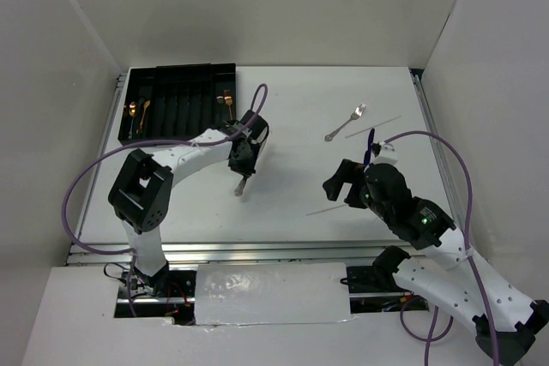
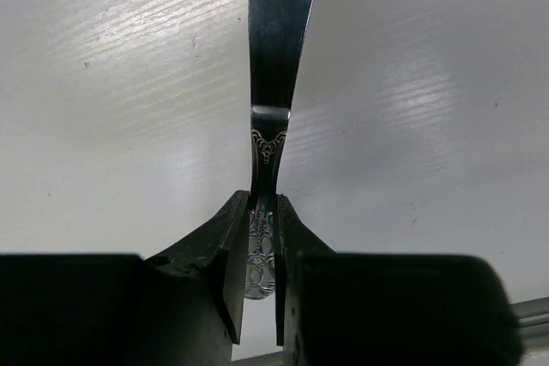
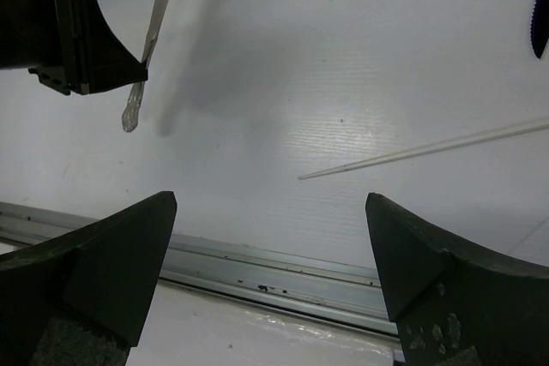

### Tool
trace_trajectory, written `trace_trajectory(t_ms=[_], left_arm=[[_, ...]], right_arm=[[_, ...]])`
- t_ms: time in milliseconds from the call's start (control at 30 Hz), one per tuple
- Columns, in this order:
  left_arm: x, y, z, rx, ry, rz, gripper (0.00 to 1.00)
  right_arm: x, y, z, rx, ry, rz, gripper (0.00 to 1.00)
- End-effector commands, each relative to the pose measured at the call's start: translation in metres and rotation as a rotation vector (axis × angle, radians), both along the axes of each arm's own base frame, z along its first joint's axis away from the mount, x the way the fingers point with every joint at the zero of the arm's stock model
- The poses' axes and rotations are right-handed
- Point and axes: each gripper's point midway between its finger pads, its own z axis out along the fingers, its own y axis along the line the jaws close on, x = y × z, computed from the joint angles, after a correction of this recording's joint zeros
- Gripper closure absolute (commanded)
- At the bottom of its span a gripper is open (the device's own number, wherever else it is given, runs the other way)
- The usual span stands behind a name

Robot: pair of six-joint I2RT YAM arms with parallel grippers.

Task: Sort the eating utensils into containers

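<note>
The silver utensil, still held above the table beside the tray, will go from my left gripper into an empty middle slot of the black cutlery tray (image 1: 195, 109).
My left gripper (image 1: 243, 163) is shut on the ornate handle of a silver utensil (image 1: 241, 184) and holds it above the table, right of the black cutlery tray (image 1: 180, 75). In the left wrist view the gripper (image 2: 262, 205) pinches the handle and the utensil (image 2: 279, 57) runs up out of frame, so its head is hidden. The right wrist view shows it too (image 3: 153, 32). Copper-gold utensils (image 1: 137, 113) lie in the tray's left slots and another (image 1: 227, 100) in a right slot. A silver fork (image 1: 346, 123) lies on the table at the far right. My right gripper (image 1: 343, 182) (image 3: 270, 212) is open and empty.
One thin pale stick (image 1: 373, 126) lies beside the fork, and another (image 1: 330, 209) (image 3: 429, 150) lies in front of my right gripper. The metal rail (image 3: 257, 272) runs along the table's near edge. White walls enclose the table.
</note>
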Motion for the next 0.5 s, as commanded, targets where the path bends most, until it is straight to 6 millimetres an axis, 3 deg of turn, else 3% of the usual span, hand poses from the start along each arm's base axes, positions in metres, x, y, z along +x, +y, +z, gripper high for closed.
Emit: trace_trajectory(t_ms=[0, 300, 467], left_arm=[[0.012, 0.0, 0.029, -0.046, -0.088, 0.038, 1.0], [0.017, 0.033, 0.046, -0.098, -0.113, 0.083, 1.0], [0.02, 0.057, 0.065, -0.109, -0.136, 0.103, 1.0]], right_arm=[[0.007, 0.007, 0.008, 0.017, -0.049, 0.014, 0.0], [0.008, 0.011, 0.008, 0.022, -0.047, 0.025, 0.0], [0.009, 0.011, 0.005, 0.026, -0.043, 0.018, 0.0]])
